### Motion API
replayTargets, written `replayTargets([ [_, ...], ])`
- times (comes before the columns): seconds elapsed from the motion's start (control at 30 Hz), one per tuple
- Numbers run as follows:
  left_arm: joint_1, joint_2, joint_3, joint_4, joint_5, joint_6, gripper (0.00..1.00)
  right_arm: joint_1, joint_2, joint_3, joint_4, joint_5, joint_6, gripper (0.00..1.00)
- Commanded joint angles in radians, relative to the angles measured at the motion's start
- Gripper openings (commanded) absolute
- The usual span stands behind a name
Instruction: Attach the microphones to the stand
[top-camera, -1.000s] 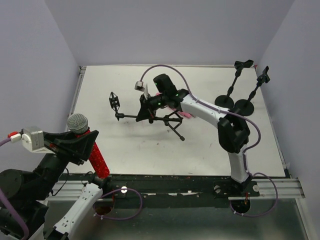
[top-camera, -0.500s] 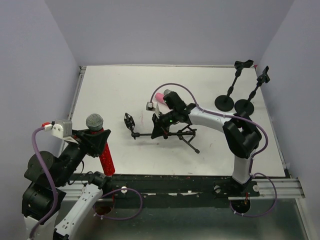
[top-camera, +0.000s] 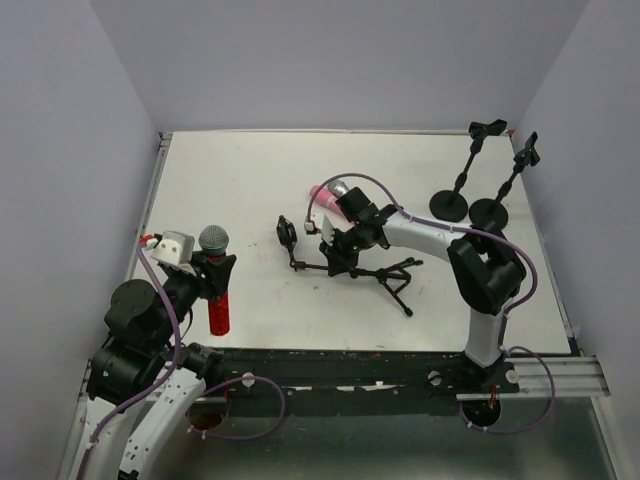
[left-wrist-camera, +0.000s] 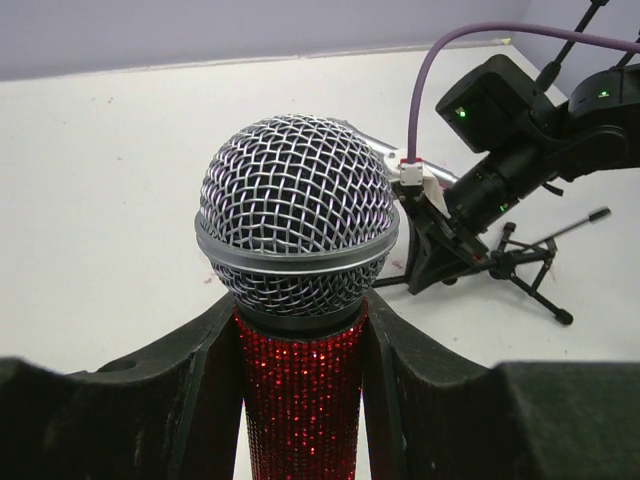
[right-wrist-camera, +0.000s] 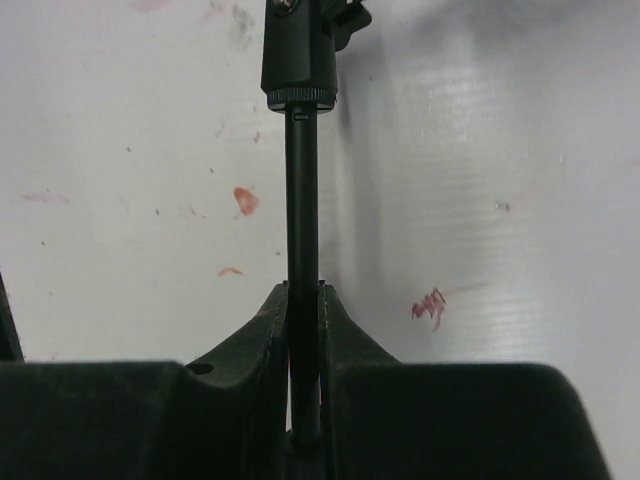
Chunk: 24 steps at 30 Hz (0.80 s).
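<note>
My right gripper should take the pole nearer the clip (top-camera: 312, 267) before I raise the tripod stand upright, as the stand lies tilted with that gripper midway along its pole.
My left gripper (top-camera: 210, 280) is shut on the glittery red microphone (top-camera: 216, 295), holding it upright near the table's front left; its silver mesh head (left-wrist-camera: 296, 225) fills the left wrist view, with my fingers (left-wrist-camera: 200, 370) pressed on the red body (left-wrist-camera: 300, 400). My right gripper (top-camera: 338, 252) is shut on the black pole (right-wrist-camera: 303, 220) of a tripod stand (top-camera: 370, 270) lying tilted at mid-table, its clip (top-camera: 286, 232) pointing left. The pink microphone (top-camera: 320, 194) and the silver-grey one (top-camera: 341, 189) lie behind the right wrist, mostly hidden.
Two upright black stands with round bases (top-camera: 450, 205) (top-camera: 488, 213) and clips on top stand at the back right. The table's left rail (top-camera: 150, 200) and front edge bar (top-camera: 380, 360) bound the white surface. Small red marks dot the tabletop (right-wrist-camera: 245, 200).
My left gripper has moved right and toward mid-table with the red microphone, now more upright. My right gripper has dragged the tripod stand rightward and nearer the front.
</note>
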Motion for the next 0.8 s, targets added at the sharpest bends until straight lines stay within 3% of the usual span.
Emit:
replayTargets([
  [0.0, 0.005, -0.056, -0.063, 0.166, -0.004, 0.099, 0.00, -0.014, 0.014, -0.006, -0.098, 0.082, -0.103, 0.20],
  [0.13, 0.002, -0.104, -0.122, 0.229, -0.018, 0.137, 0.00, -0.015, 0.053, 0.041, -0.135, 0.100, -0.105, 0.28],
  [0.37, 0.002, -0.145, -0.169, 0.280, -0.024, 0.148, 0.00, 0.020, 0.119, 0.191, -0.210, 0.143, -0.080, 0.55],
  [0.57, 0.004, -0.156, -0.153, 0.262, -0.050, 0.146, 0.00, 0.103, 0.228, 0.359, -0.325, 0.352, -0.073, 0.56],
  [0.77, 0.003, -0.185, -0.133, 0.234, -0.063, 0.142, 0.00, 0.152, 0.271, 0.396, -0.397, 0.516, -0.089, 0.51],
])
